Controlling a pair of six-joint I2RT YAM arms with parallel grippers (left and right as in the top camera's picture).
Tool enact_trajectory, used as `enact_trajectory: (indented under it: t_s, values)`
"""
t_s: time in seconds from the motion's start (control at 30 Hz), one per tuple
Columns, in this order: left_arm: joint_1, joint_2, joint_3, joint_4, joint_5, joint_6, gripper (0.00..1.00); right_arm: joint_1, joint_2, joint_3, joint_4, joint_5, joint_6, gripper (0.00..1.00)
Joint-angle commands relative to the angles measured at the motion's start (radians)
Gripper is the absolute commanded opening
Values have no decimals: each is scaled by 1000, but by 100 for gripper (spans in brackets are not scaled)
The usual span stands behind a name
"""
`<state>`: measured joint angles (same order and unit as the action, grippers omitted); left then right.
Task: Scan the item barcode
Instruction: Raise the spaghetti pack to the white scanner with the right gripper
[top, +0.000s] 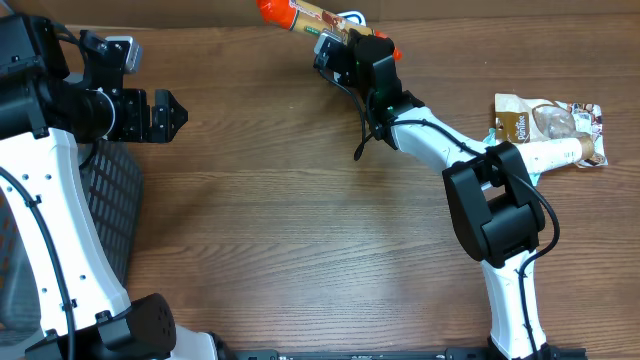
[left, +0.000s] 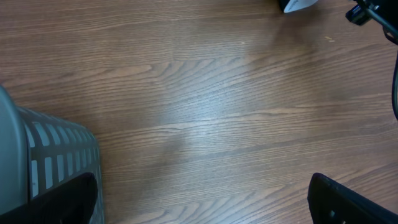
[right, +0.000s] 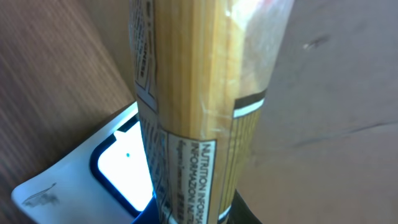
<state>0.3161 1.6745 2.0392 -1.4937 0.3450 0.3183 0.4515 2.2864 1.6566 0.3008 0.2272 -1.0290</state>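
I should use my right gripper to set the spaghetti pack on the table (top: 478, 170) next to the snack bag, toward the grey basket.
A long clear pack of spaghetti (top: 300, 14) with an orange end is the item, and my right gripper (top: 340, 42) is shut on it at the table's far edge. In the right wrist view the pack (right: 193, 93) runs upright through the frame, its nutrition label facing me, held in the right gripper (right: 193, 214). Just behind it lies the scanner (right: 118, 168), a white device with a lit window; overhead the scanner (top: 352, 18) peeks out under the pack. No barcode shows. My left gripper (top: 170, 115) hangs open and empty at the left, over bare wood (left: 202, 205).
A grey slotted basket (top: 110, 190) stands at the left edge under the left arm, with the basket's corner (left: 56, 149) also in the left wrist view. At the right lie a snack bag (top: 545, 122) and a white tube (top: 555, 152).
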Motion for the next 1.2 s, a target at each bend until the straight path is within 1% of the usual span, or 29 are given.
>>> enact_trajectory:
  t_s: [0.0, 0.07, 0.27, 0.47, 0.7, 1.07, 1.17]
  values:
    - [-2, 1, 5, 2, 11, 22, 99, -2, -45, 49, 67, -31, -2, 4]
    - [-2, 1, 5, 2, 11, 22, 100, -5, -45, 49, 73, -30, -10, 4]
    - [-2, 1, 5, 2, 11, 22, 100, -14, -43, 49, 93, -79, -167, 4]
    - [-2, 1, 5, 2, 11, 22, 100, -15, -31, 49, 180, -79, -177, 4]
    - [-2, 1, 5, 2, 11, 22, 100, -15, -30, 50, 192, -80, -214, 4]
    - [-2, 1, 5, 2, 11, 22, 100, -14, -39, 49, 191, -82, -208, 4]
    - [-2, 1, 5, 2, 11, 22, 100, -3, -76, 49, 168, -83, -83, 4]
